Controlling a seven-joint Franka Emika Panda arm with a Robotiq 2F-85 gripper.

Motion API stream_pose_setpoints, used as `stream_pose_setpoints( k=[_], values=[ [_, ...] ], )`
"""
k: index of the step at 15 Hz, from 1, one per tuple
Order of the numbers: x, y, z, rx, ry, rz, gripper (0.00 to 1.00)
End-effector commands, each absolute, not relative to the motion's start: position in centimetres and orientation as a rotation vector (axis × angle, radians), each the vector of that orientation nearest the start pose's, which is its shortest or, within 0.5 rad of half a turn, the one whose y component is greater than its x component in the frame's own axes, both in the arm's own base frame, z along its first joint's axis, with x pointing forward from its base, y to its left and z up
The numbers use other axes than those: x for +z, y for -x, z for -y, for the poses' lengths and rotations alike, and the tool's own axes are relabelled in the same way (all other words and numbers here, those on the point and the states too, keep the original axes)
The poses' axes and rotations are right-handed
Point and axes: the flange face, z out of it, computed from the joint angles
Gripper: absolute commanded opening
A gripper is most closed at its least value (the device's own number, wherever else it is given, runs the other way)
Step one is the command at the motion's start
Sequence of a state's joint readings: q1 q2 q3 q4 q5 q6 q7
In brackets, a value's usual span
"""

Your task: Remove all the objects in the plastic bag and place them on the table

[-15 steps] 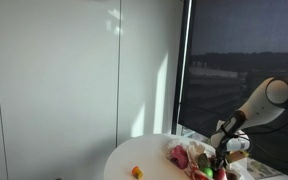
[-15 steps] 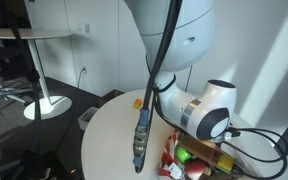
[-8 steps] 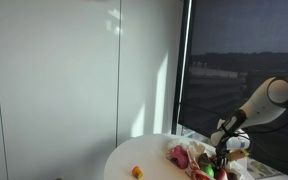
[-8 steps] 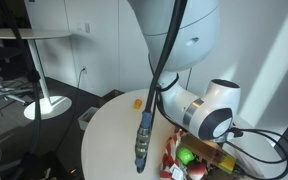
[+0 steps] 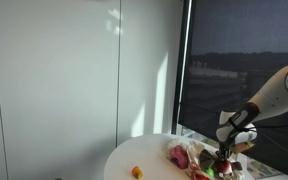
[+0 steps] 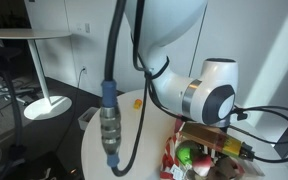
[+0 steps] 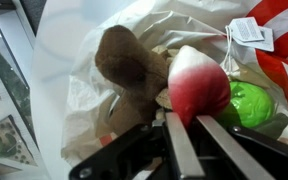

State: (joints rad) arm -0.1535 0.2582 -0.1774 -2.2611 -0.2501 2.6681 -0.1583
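Note:
Next, my gripper sets the red-and-white toy piece down on the white table (image 5: pixel 157 173) between the orange ball and the plastic bag and lets go of it there.
In the wrist view my gripper (image 7: pixel 187 122) is shut, its two fingers (image 7: pixel 178 148) pinching the lower end of a red-and-white toy piece (image 7: pixel 199 82). This piece is being lifted from the crinkled translucent plastic bag (image 7: pixel 79 95), which still holds a brown piece (image 7: pixel 129 62) and a bright green piece (image 7: pixel 246 105). In both exterior views the gripper (image 5: pixel 222 158) is down over the colourful pile (image 6: pixel 189 157) at the edge of the round white table (image 5: pixel 124 162). A pink piece (image 5: pixel 178 155) shows beside it.
A red-and-white striped item (image 7: pixel 281 45) with a white tag (image 7: pixel 249 30) lies at the bag's far side. A tiny orange piece (image 5: pixel 137 172) sits apart on the table. A thick cable (image 6: pixel 108 125) hangs in front of the table (image 6: pixel 154 130). A dark window stands behind the arm.
The jaws have shut on the red-and-white piece. The arm's upper links have swung and risen, while the gripper stayed over the bag.

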Motion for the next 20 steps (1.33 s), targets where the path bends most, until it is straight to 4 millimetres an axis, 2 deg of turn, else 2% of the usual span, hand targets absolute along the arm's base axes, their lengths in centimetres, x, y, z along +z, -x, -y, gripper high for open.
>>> stream_pose_setpoints(
  k=[1, 5, 9, 11, 13, 16, 18, 20],
  values=[
    [32.6, -48.6, 14.7, -0.295, 3.418, 0.134, 0.09],
    [39.1, -45.8, 10.6, -0.6, 3.502, 0.319, 0.09],
    [44.6, -43.7, 4.6, -0.914, 3.531, 0.51, 0.07],
    [46.2, -43.6, 1.2, -1.067, 3.473, 0.632, 0.09],
    [46.2, -44.3, -2.0, -1.115, 3.414, 0.752, 0.09],
    [45.3, -45.7, -6.5, -1.195, 3.273, 0.913, 0.11],
    [43.5, -46.5, -9.3, -1.189, 3.159, 0.994, 0.11],
    [40.9, -47.4, -11.9, -1.138, 3.06, 1.061, 0.11]
  ],
)
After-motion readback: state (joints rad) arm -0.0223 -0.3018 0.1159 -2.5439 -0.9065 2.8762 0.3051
